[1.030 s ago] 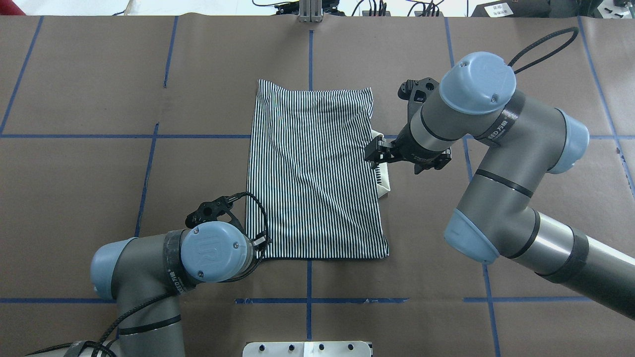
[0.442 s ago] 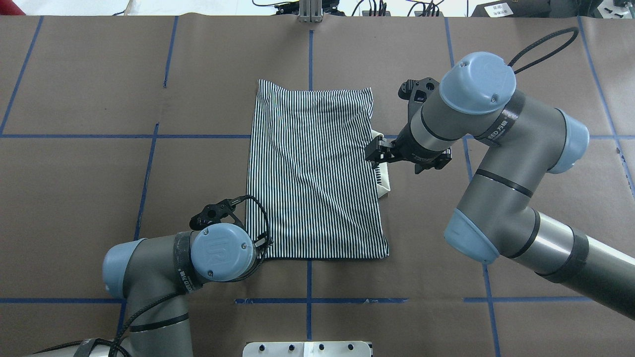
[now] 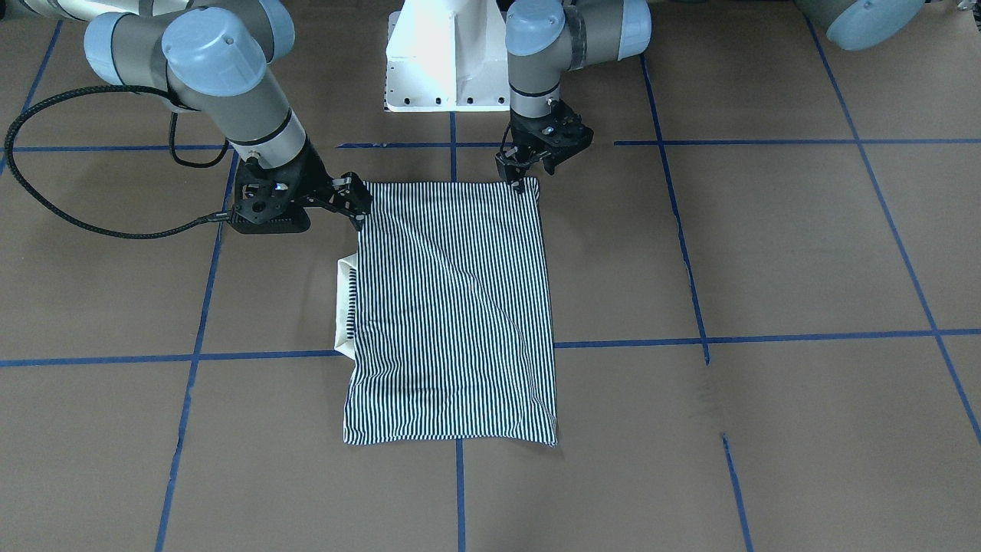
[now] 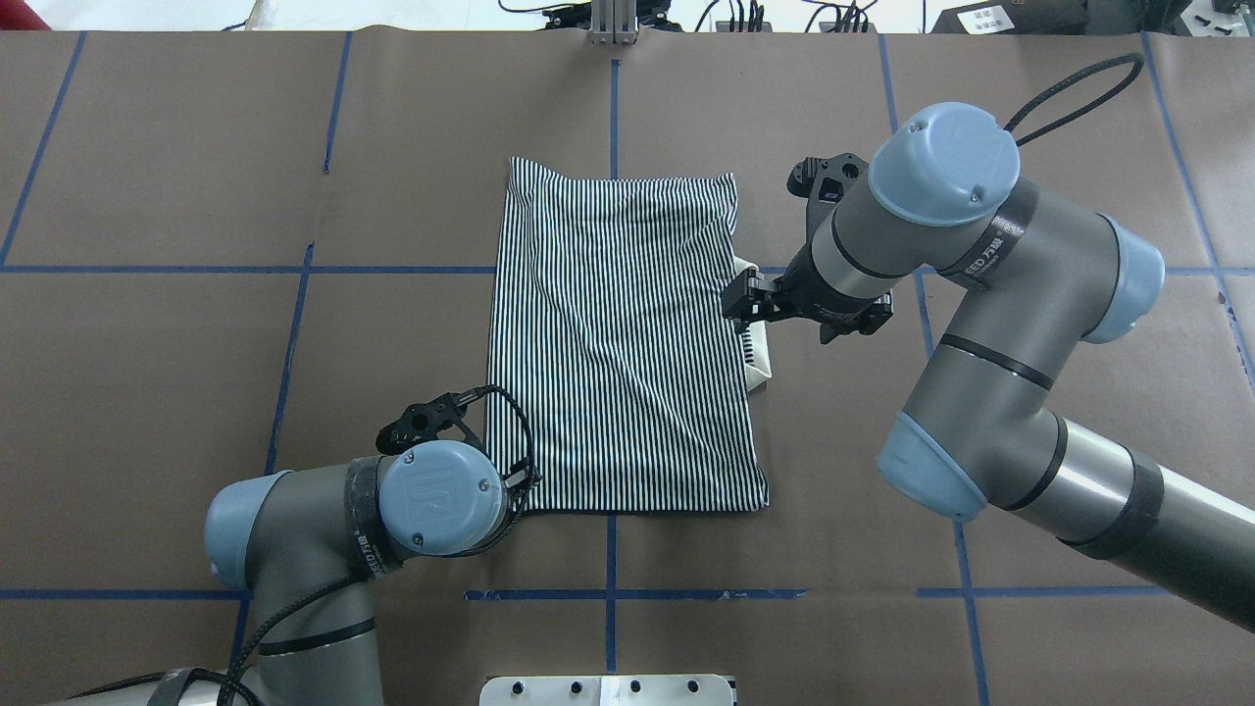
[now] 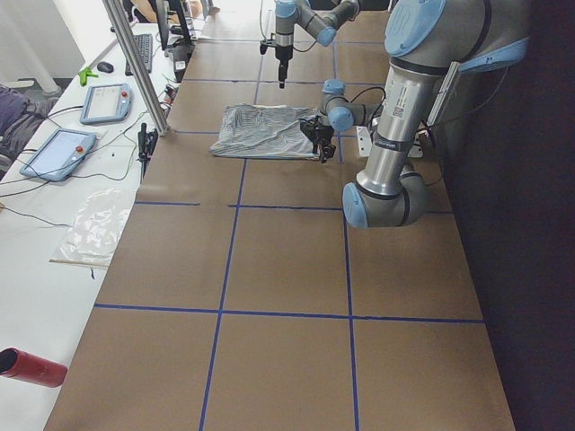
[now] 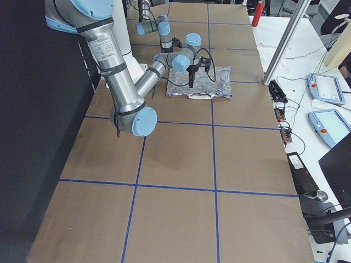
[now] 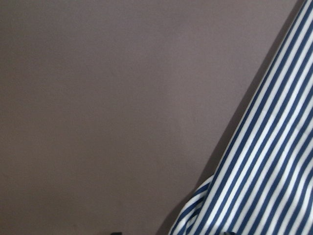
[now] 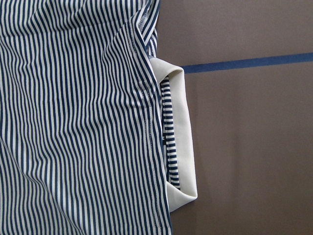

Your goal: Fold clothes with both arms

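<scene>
I see the shirt's near corner sitting shallow in my open left gripper, so I need to move that gripper farther in and pinch both layers [image 7: 204,200] before I lift.
The striped polo shirt [image 4: 623,343] lies folded into a tall rectangle at the table's middle; it also shows in the front view [image 3: 452,307]. Its cream collar [image 4: 757,365] sticks out of the right edge, clear in the right wrist view [image 8: 181,132]. My right gripper [image 3: 359,207] hovers open at that edge just above the collar [image 3: 345,307], seen from overhead too [image 4: 740,302]. My left gripper [image 3: 521,178] is at the shirt's near left corner. Its wrist hides it from overhead, but its fingers are apart. The left wrist view shows only the shirt's edge [image 7: 264,171] and bare table.
The brown table cover carries a blue tape grid [image 4: 613,593]. The white pedestal base [image 3: 437,61] stands at the near edge. A black cable loop [image 3: 46,199] hangs off the right arm. An aluminium post [image 4: 613,25] stands at the far edge.
My left arm's elbow and wrist have shifted a little to the right and toward the base, staying at the shirt's corner. The right arm and the shirt have not moved.
</scene>
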`<move>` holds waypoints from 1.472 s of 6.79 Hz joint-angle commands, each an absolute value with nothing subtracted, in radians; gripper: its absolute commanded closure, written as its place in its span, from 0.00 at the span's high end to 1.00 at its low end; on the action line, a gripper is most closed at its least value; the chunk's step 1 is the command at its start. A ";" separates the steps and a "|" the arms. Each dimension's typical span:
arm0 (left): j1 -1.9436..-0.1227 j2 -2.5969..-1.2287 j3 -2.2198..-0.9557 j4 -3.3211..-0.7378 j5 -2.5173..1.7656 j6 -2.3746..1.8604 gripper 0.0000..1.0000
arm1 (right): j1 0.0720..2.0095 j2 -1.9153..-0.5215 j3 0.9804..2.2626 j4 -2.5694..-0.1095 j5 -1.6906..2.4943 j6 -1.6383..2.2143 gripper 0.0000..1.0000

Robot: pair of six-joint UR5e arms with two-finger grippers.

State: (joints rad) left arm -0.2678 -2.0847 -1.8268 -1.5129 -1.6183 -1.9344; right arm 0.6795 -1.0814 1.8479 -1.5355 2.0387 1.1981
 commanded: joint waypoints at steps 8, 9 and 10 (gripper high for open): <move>-0.268 -2.098 -1.804 -1.542 -1.618 -1.940 0.68 | 0.681 -1.081 1.848 -1.536 2.039 1.198 1.00; -0.268 -2.098 -1.801 -1.542 -1.618 -1.942 0.68 | 0.681 -1.081 1.850 -1.536 2.039 1.198 1.00; -0.268 -2.098 -1.801 -1.542 -1.618 -1.947 0.60 | 0.681 -1.081 1.850 -1.536 2.039 1.198 1.00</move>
State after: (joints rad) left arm -0.2684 -2.0985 -1.8028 -1.5405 -1.6184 -1.9427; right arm 0.6811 -1.0814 1.8494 -1.5355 2.0387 1.1981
